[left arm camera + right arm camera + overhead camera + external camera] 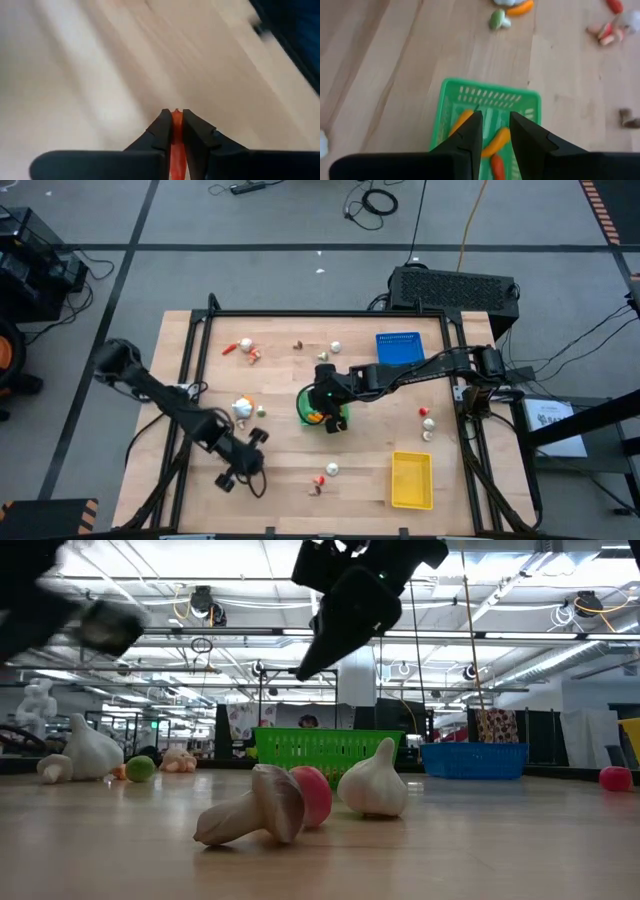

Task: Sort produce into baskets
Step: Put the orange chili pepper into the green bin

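Note:
My left gripper is holding the orange-red piece over the near part of the table. It will release it in the green basket, with the orange pieces (pixel 319 407).
My left gripper (pixel 240 468) hangs over the near left of the table, shut on a thin orange-red piece of produce (pixel 176 134). My right gripper (pixel 495 116) stands open above the green basket (pixel 490 94) at the table's middle, with nothing between its fingers. Orange pieces (pixel 496 142) lie in that basket. The blue basket (pixel 398 348) stands at the far right and the yellow basket (pixel 411 478) at the near right. Loose produce lies scattered: a mushroom (pixel 255 810), a red piece (pixel 316 795) and a garlic (pixel 373 785) near the front. My left gripper pinches the orange-red piece (pixel 176 125) between its two fingers. The piece fills the narrow gap and runs back along the fingers, its tip level with the fingertips (pixel 165 120). Which part of the piece this is cannot be told. The fingers slant down toward the table.
More produce (pixel 243 408) lies at the far left (pixel 240 348), beside my left arm and at the right (pixel 427 420). A black frame (pixel 320 313) borders the table. Bare wood shows between the yellow basket and the front cluster.

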Controlling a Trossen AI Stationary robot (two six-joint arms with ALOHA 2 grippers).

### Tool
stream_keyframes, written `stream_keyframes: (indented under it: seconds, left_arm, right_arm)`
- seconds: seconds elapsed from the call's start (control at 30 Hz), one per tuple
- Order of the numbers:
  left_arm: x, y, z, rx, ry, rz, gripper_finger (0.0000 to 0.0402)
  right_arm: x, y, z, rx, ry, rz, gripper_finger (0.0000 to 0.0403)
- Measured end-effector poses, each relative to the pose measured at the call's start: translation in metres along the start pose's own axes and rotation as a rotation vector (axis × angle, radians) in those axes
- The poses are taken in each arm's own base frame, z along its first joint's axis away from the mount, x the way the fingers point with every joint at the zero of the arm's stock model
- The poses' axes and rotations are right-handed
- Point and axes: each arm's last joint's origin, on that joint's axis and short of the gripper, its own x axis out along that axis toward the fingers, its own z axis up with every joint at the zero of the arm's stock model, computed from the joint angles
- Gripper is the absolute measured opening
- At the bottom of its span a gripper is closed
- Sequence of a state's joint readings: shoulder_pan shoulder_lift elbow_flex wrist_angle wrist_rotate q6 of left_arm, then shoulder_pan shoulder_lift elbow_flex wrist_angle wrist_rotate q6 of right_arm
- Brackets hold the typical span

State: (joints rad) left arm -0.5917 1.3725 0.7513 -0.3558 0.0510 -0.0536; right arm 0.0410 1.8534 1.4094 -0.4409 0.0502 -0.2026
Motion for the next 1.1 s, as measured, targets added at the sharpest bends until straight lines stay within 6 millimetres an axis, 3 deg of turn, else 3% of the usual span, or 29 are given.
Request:
stream_keyframes:
  seconds: [0.1, 0.23, 0.4, 0.6, 0.9, 1.1]
  left_arm:
    - [-0.015, 0.015, 0.013, 0.107, -0.095, 0.176, 0.0039]
    - [-0.02, 0.044, 0.018, 0.182, -0.124, 0.391, 0.0039]
    - [-0.017, 0.094, 0.015, 0.17, -0.098, 0.517, 0.004]
    - [-0.021, 0.142, 0.019, 0.105, -0.262, 0.539, 0.004]
    - [0.003, 0.176, 0.01, 0.062, -0.304, 0.512, 0.004]
    - [0.023, 0.183, 0.007, 0.063, -0.314, 0.526, 0.0041]
  right_arm:
    - [0.0, 0.001, -0.004, 0.022, 0.044, 0.009, 0.0089]
    - [0.0, 0.002, -0.01, 0.049, 0.1, 0.016, 0.0089]
    - [-0.002, 0.0, -0.016, 0.077, 0.181, -0.078, 0.0089]
    - [-0.013, -0.002, -0.024, 0.108, 0.277, -0.155, 0.0089]
    - [-0.05, 0.001, -0.022, 0.123, 0.248, -0.276, 0.0089]
    - [-0.061, 0.005, -0.031, 0.121, 0.237, -0.303, 0.0089]
